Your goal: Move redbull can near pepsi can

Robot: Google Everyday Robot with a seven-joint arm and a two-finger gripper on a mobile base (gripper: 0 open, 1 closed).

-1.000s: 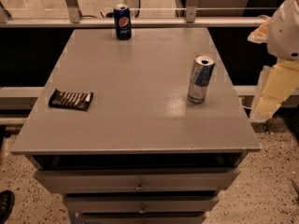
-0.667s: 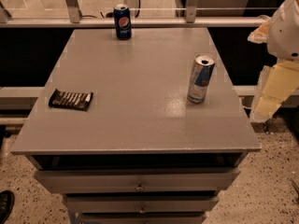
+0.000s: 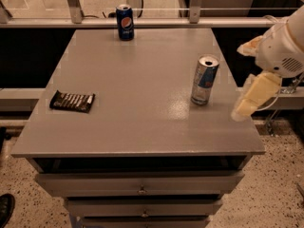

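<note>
The gripper will next close on the redbull can's middle (image 3: 203, 80), leaving its top and bottom free.
The redbull can (image 3: 204, 80), slim and silver with blue panels, stands upright on the right part of the grey table (image 3: 137, 108). The pepsi can (image 3: 125, 22), shorter and dark blue, stands upright at the table's far edge, left of centre. My gripper (image 3: 250, 99) hangs from the white arm (image 3: 285, 46) at the table's right edge. It is to the right of the redbull can, apart from it, and holds nothing.
A dark snack bar wrapper (image 3: 72, 100) lies on the left part of the table. Drawers (image 3: 140, 186) sit under the front edge. A metal railing (image 3: 190, 8) runs behind the table. A speckled floor lies below.
My gripper has moved a little to the left, closer to the redbull can. The cans and the wrapper have not moved.
</note>
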